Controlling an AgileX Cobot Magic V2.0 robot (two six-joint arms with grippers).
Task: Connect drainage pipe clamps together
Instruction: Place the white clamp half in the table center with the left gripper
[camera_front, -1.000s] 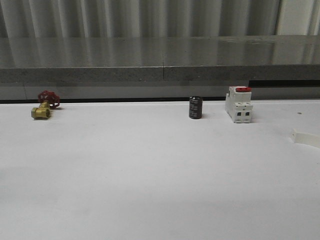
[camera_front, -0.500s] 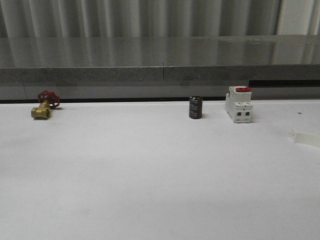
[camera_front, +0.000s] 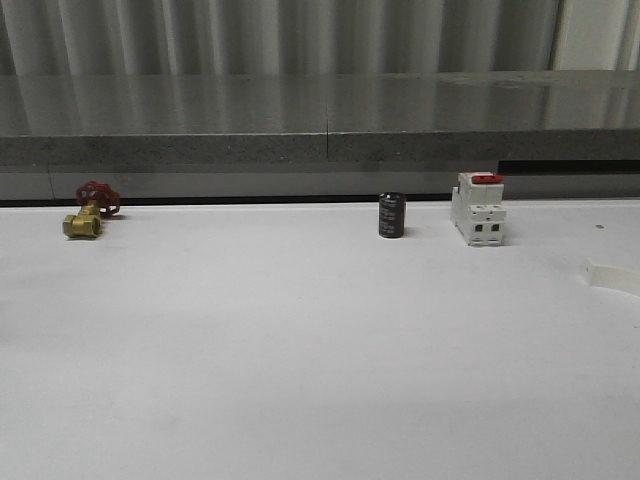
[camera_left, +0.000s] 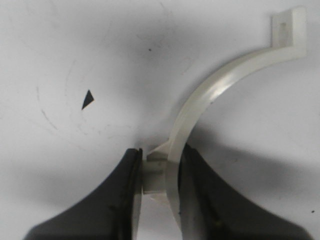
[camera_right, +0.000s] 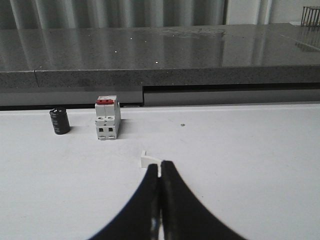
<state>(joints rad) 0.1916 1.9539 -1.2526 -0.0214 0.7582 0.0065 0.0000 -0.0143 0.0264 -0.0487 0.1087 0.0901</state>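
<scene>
My left gripper is going to set the drainage pipe clamp down on the table (camera_front: 163, 303) in front of the brass valve, toward the middle. The clamp now lies over the white table.
One drainage pipe clamp (camera_left: 210, 95), a white half-ring with a flat tab at its far end, lies over the white table in the left wrist view. My left gripper (camera_left: 157, 175) is shut on its middle, its dark fingers pressing a block and the half-ring. A second drainage pipe clamp (camera_right: 148, 160) pokes out as a thin white strip beyond my right gripper (camera_right: 160, 169) tips, which are shut on nothing. In the front view that clamp (camera_front: 612, 276) shows at the table's right edge.
Along the back of the white table (camera_front: 300, 340) stand a brass valve with a red handle (camera_front: 82, 217), a black cylinder (camera_front: 391, 215) and a white breaker with a red top (camera_front: 477, 208). Behind them runs a grey ledge (camera_front: 320, 150).
In the front view the second drainage pipe clamp at the right edge has stayed where it was. Nothing else has moved.
</scene>
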